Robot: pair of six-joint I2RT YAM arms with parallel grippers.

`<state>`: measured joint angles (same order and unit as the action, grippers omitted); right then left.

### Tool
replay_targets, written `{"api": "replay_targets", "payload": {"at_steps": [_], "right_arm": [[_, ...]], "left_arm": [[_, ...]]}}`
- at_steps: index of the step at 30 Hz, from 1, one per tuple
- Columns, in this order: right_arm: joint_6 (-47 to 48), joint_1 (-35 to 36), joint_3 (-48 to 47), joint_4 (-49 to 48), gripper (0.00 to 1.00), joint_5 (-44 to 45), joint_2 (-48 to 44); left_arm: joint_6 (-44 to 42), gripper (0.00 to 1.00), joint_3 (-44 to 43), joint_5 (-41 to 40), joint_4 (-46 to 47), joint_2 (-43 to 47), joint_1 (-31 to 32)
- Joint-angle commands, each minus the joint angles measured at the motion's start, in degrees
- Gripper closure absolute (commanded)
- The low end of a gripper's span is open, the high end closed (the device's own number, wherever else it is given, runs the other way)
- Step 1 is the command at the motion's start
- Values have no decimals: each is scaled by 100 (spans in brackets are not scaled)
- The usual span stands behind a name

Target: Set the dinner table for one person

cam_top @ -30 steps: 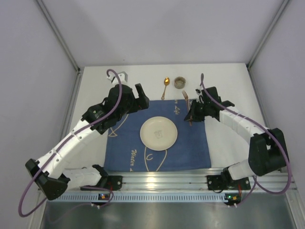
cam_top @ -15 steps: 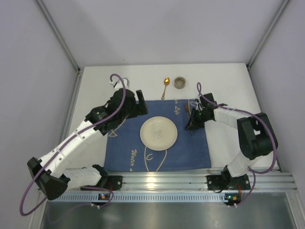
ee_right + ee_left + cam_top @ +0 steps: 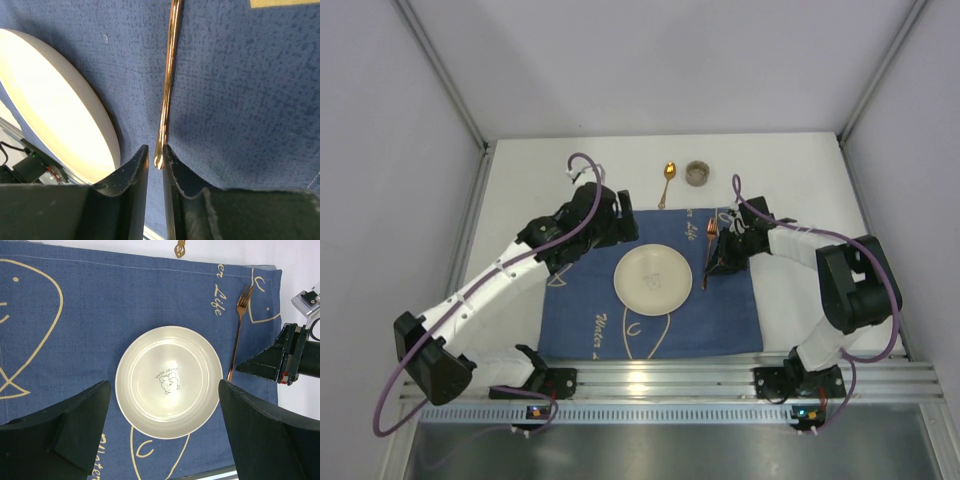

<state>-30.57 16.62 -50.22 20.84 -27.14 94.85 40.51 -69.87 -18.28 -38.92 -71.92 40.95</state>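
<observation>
The fingers of my right gripper are around only the end of the fork's handle, so I need to use my right gripper to take the fork (image 3: 710,241) near its tines and carry it across the plate.
On the dinner table (image 3: 800,180) lies a navy cloth (image 3: 585,300) with a cream plate (image 3: 653,277) at its middle. A copper fork (image 3: 708,252) lies flat on the cloth just right of the plate (image 3: 169,381), tines pointing away. My right gripper (image 3: 720,262) is low at the fork's handle end. Its jaws are slightly apart around the handle tip (image 3: 159,161), with a gap on the left side. My left gripper (image 3: 165,386) hovers wide open above the plate, holding nothing.
A gold spoon (image 3: 668,175) and a small grey cup (image 3: 697,173) sit on the white tabletop beyond the cloth's far edge. The aluminium rail (image 3: 650,375) runs along the near edge. Grey walls close in both sides.
The fork has come down onto the cloth beside the plate, and my right jaws have parted a little from it. My left gripper has shifted right toward the plate.
</observation>
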Motion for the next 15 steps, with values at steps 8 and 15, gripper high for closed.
{"api": "replay_targets", "payload": {"at_steps": [8, 15], "right_arm": [[156, -36, -216, 139, 84, 269, 7], [297, -19, -1024, 781, 83, 973, 262]], "left_arm": [[-166, 7, -317, 53, 288, -120, -8], [-184, 7, -335, 44, 262, -129, -8]]}}
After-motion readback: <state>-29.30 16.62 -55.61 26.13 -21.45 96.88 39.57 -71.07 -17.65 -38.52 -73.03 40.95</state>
